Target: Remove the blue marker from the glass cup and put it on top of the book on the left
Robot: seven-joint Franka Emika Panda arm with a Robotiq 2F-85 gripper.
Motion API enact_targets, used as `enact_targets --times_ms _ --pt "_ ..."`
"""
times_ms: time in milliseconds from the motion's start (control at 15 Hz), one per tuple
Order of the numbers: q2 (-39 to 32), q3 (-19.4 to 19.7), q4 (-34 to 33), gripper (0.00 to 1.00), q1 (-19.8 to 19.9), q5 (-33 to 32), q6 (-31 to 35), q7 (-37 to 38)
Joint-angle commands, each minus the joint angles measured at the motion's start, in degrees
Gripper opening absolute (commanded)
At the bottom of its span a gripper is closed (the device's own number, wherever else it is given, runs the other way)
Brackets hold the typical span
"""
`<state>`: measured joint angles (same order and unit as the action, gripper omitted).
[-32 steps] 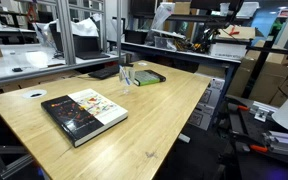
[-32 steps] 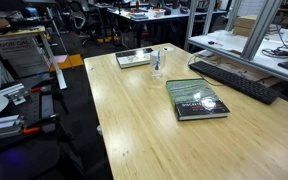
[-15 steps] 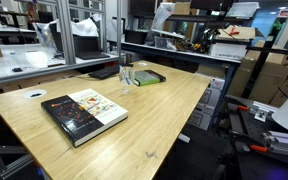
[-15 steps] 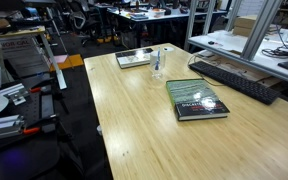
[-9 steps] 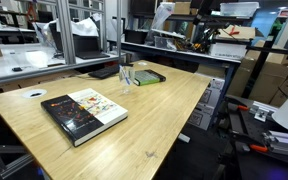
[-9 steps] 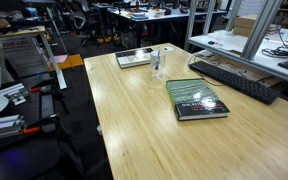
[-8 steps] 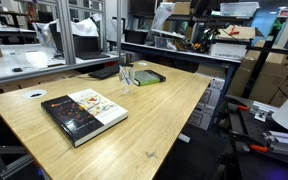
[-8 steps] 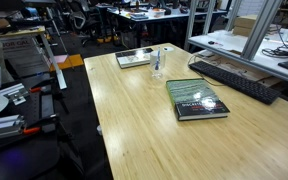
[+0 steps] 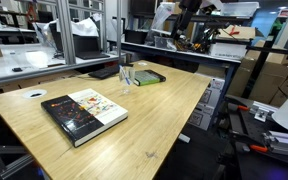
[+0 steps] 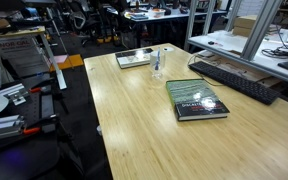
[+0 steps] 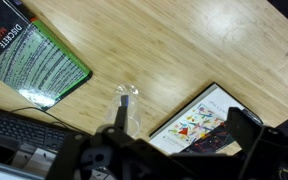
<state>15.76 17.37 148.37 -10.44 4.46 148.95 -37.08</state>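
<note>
The blue marker's upper end [image 9: 126, 68] [image 11: 124, 100] stands free to grab just above the glass cup's rim, so my gripper needs to close on it there.
The glass cup [image 11: 128, 103] stands upright on the wooden table between two books, and it shows small in both exterior views [image 9: 127, 78] [image 10: 158, 68]. The marker [image 11: 121, 112] is a thin blue stick standing in it. My gripper [image 11: 179, 140] is open and empty, high above the table, with its dark fingers at the bottom of the wrist view and the cup near one finger. A green book [image 11: 34, 55] [image 10: 196, 100] lies on one side of the cup. A white colourful book [image 11: 199, 125] [image 9: 84, 112] lies on the other.
A black keyboard [image 10: 234, 78] [image 11: 14, 130] lies on the table beside the neighbouring bench. A dark part of the arm [image 9: 189, 10] shows at the top of an exterior view. Desks, boxes and metal frames surround the table [image 9: 164, 120].
A dark part of the arm has moved at the top of an exterior view. The cup, marker and books have not moved.
</note>
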Motion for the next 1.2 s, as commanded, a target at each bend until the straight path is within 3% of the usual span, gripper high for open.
enact_targets --times_ms 0,333,600,867,933,1133 --pt "-0.34 -2.88 0.01 1.00 2.67 1.08 -0.24 -0.61" --pt "-0.80 -2.58 -0.23 1.00 2.54 1.53 1.51 -2.17" --pt "-7.57 -1.40 -4.56 1.00 0.97 7.99 3.91 -8.89" --pt "-15.48 -4.75 -9.15 1.00 2.17 16.67 8.08 -18.47" --pt "-17.45 -2.59 -10.44 1.00 -1.08 18.84 9.84 -21.25" --pt "-23.16 -5.20 -14.86 1.00 -1.84 23.51 13.07 -24.20"
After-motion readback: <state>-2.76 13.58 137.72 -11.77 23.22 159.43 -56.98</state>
